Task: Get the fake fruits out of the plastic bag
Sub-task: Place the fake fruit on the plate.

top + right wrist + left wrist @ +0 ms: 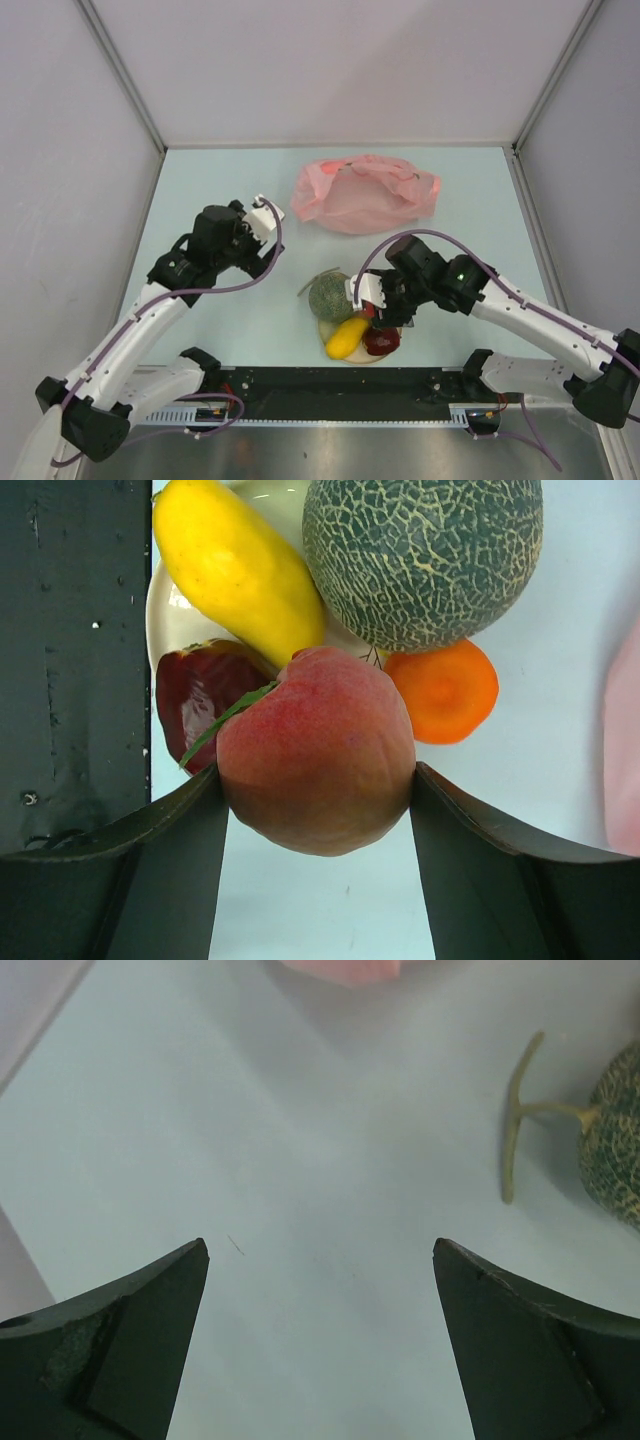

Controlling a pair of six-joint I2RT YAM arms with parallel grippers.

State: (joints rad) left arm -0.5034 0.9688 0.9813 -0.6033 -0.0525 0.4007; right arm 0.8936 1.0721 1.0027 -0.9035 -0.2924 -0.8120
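Observation:
I need to let go of the pink-orange peach with my right gripper between the netted melon and the dark red fruit [366,318] [318,685].
My right gripper [315,780] is shut on the pink-orange peach [315,750], both fingers pressing its sides, just beside the cream plate [165,610]. The yellow oblong fruit [235,565], dark red fruit [195,695], netted melon [420,555] and orange [445,690] crowd right behind it. In the top view the right gripper [385,305] is over the plate's right side, next to the melon [330,296], yellow fruit [347,337] and dark red fruit [381,341]. The pink plastic bag [362,193] lies at the back. My left gripper [268,215] is open and empty, left of the bag.
The left wrist view shows the open left gripper [320,1250] above bare table, the melon [615,1130] with its stem at the right and the bag's edge [340,968] at the top. A black rail [340,385] runs along the near edge.

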